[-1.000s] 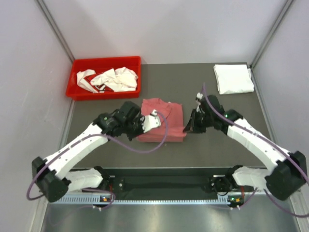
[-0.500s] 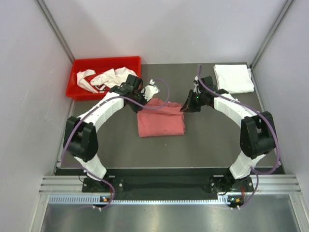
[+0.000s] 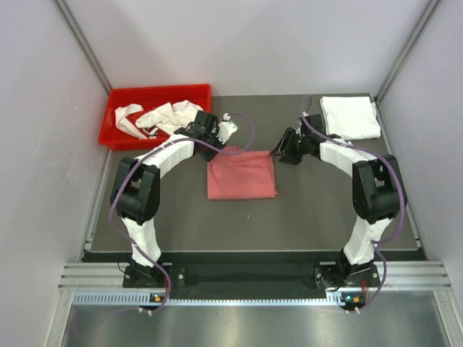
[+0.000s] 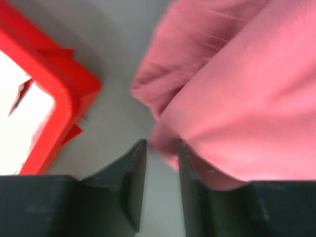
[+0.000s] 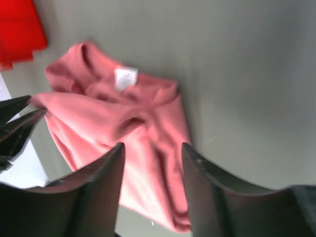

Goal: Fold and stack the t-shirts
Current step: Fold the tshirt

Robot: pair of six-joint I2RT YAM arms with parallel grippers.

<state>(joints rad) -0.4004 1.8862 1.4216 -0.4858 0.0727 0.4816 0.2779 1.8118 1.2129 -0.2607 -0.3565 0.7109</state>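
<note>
The pink t-shirt's top corner lies crooked over the layer beneath; next my left gripper opens and lets go of that corner, and then my right gripper will pull the t-shirt toward the folded white one.
A pink t-shirt [image 3: 241, 173] lies folded into a rectangle on the dark table, and fills much of both wrist views [image 4: 247, 89] [image 5: 123, 128]. My left gripper [image 3: 219, 147] sits at the shirt's far left corner. It is just opening, and the shirt's corner is still between its fingertips [image 4: 162, 145]. My right gripper [image 3: 277, 154] hovers at the far right corner, open wide [image 5: 153, 148] with the cloth lying free below it. A white folded t-shirt [image 3: 349, 117] rests at the back right. Several crumpled white shirts [image 3: 170, 117] lie in the red bin [image 3: 108, 124].
The red bin's corner [image 4: 59, 94] stands close to the left of my left gripper. The left gripper's dark fingertips [image 5: 17, 123] show at the left edge of the right wrist view. Grey walls enclose the table on three sides.
Both grippers carried the shirt's near edge to the back, folding it over. The right gripper has since let go, and the left gripper has only begun to open at its corner.
</note>
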